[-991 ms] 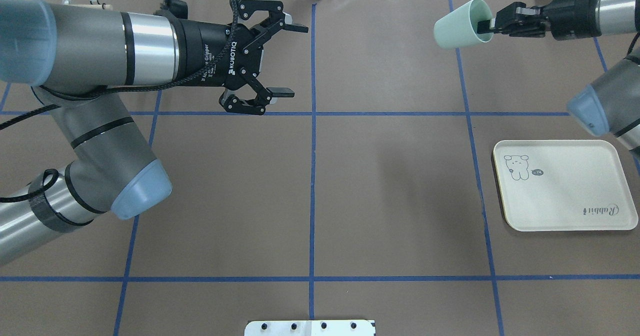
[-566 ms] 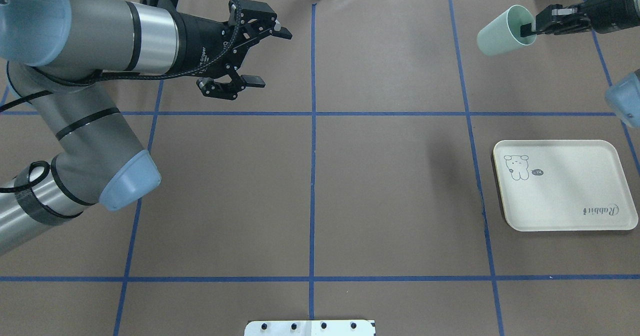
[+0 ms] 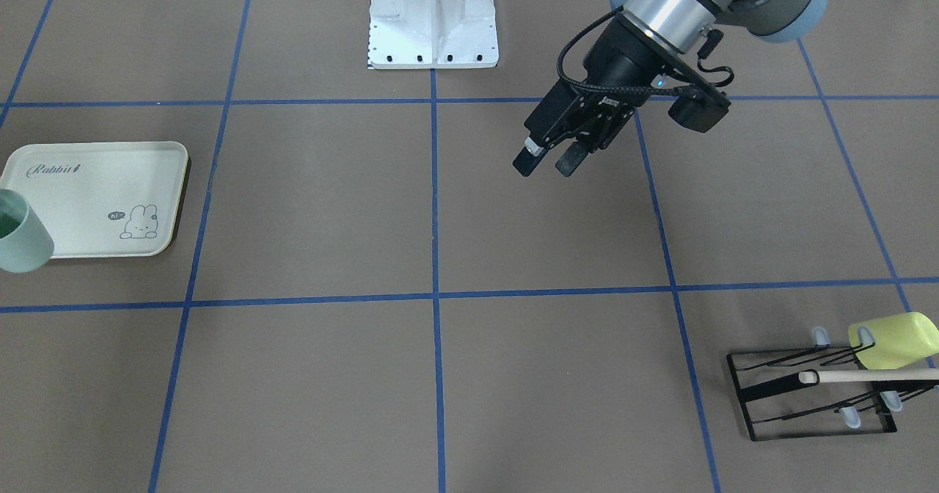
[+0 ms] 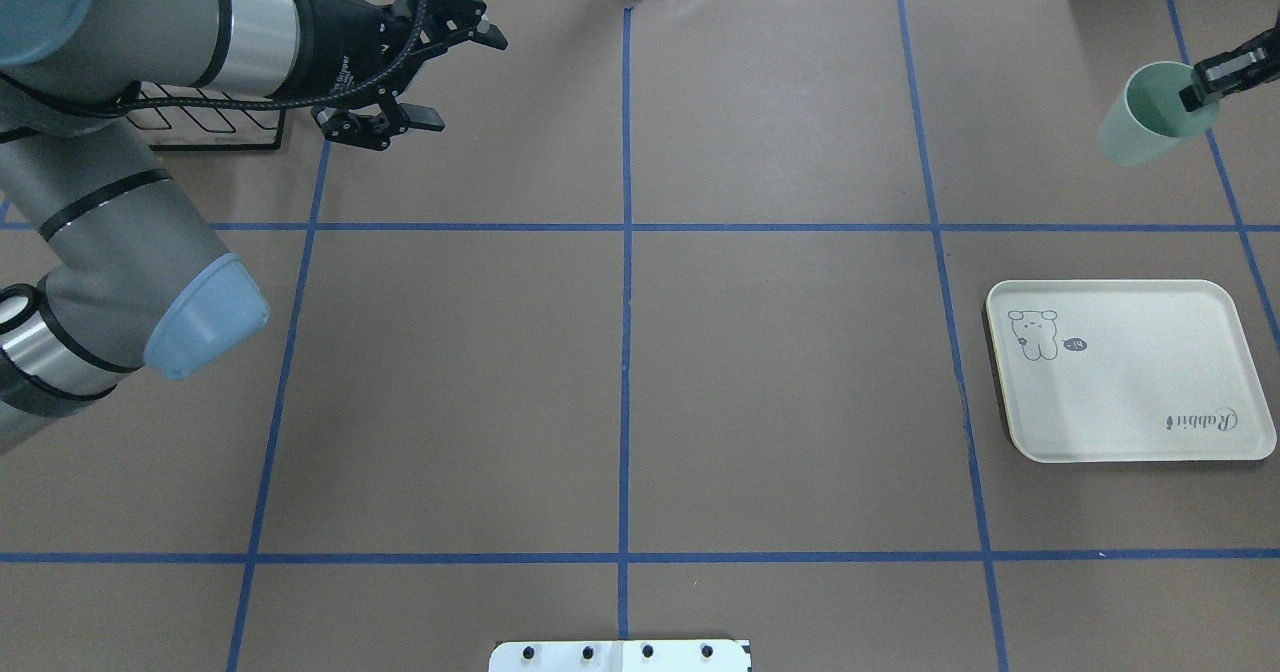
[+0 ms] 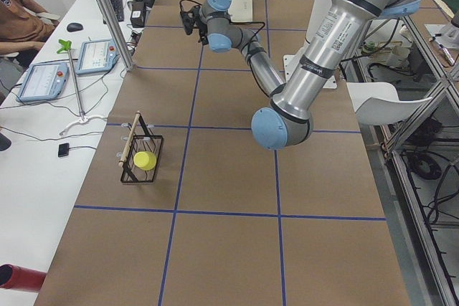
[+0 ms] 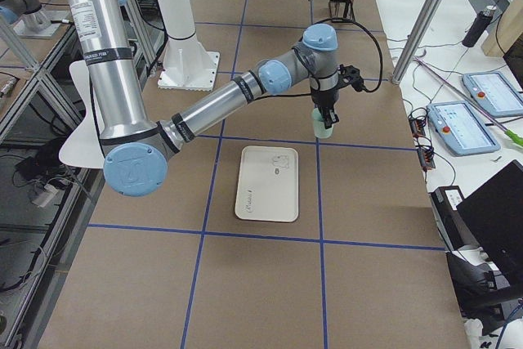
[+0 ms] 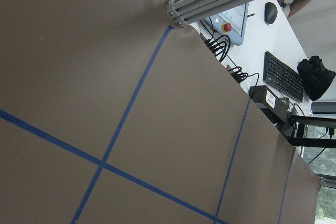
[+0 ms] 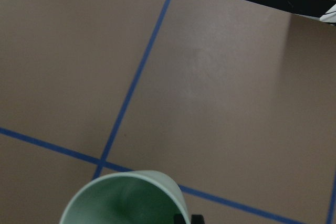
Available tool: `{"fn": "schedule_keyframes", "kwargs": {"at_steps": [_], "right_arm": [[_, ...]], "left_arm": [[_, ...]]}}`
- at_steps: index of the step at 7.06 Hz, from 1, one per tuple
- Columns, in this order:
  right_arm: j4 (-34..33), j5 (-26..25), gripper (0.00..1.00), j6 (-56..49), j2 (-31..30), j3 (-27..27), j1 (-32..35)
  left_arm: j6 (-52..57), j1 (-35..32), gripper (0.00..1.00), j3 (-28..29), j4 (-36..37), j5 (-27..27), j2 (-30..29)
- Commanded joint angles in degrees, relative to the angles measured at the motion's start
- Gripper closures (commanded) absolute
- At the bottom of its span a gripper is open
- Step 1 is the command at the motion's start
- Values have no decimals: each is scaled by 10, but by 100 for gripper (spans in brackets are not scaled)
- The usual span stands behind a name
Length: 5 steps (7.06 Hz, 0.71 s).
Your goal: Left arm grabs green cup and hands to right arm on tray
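The robot's right gripper should release the green cup on the cream tray point(image 3: 74, 194), between the lettering and the bunny drawing.
The pale green cup point(image 4: 1140, 132) hangs at the table's far right, mouth up, beyond the far edge of the cream tray point(image 4: 1130, 402). My right gripper point(image 4: 1203, 89) is shut on the cup's rim, one finger inside. The cup also shows in the right side view point(image 6: 323, 128), in the front view point(image 3: 20, 242) and in the right wrist view point(image 8: 126, 198). The tray point(image 3: 81, 199) holds nothing. My left gripper point(image 4: 458, 77) is open and empty at the far left, above the table; it also shows in the front view point(image 3: 546, 161).
A black wire rack point(image 3: 814, 397) with a yellow-green cup point(image 3: 891, 340) and a wooden stick stands at the far left corner, partly behind my left arm in the overhead view point(image 4: 215, 127). A white base plate point(image 3: 433, 16) sits at the near edge.
My right gripper has carried the green cup further right and slightly nearer. My left arm has drawn back to the left with its gripper still open and empty.
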Motion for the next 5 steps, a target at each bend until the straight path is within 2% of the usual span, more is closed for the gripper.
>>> {"fn": "schedule_keyframes", "kwargs": {"at_steps": [1,2,4,5], "right_arm": [[-152,-6,100,-89,-57,48,2],[-144,-1,100,-104,-100,48,1],[13,47,100,-100,-208,39,-9],[53,62,100,-90,-216,19,-23]], "left_arm": [[65,-22,0,-5,3,-1,53],[120,-33,0,-19,3,-7,93],[232,-88,0,-30,3,-67,158],[268,-109,0,-34,3,-81,183]]}}
